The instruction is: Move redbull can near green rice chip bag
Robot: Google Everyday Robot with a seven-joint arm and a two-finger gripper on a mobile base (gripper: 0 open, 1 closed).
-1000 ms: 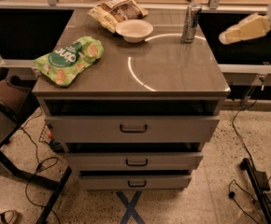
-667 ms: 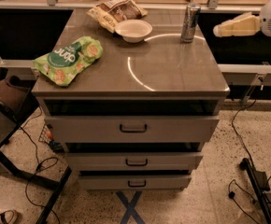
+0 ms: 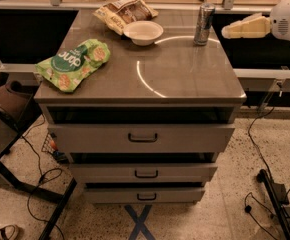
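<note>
My gripper grips the middle of the redbull can (image 3: 203, 22) next, because the can must travel to the green rice chip bag.
The redbull can (image 3: 204, 24) stands upright at the far right of the grey cabinet top (image 3: 185, 79). The green rice chip bag (image 3: 73, 64) lies at the near left edge of that top. My gripper (image 3: 227, 32) comes in from the right at can height, its pale fingers pointing left, with its tip a short way right of the can and apart from it. It holds nothing.
A white bowl (image 3: 143, 32) sits left of the can, with a tan-and-brown snack bag (image 3: 125, 11) behind it. The cabinet has three drawers (image 3: 142, 137) below. A dark chair (image 3: 5, 101) stands at the left; cables lie on the floor.
My gripper has moved slightly left, and is still just right of the can. The can, bowl and bags have not moved.
</note>
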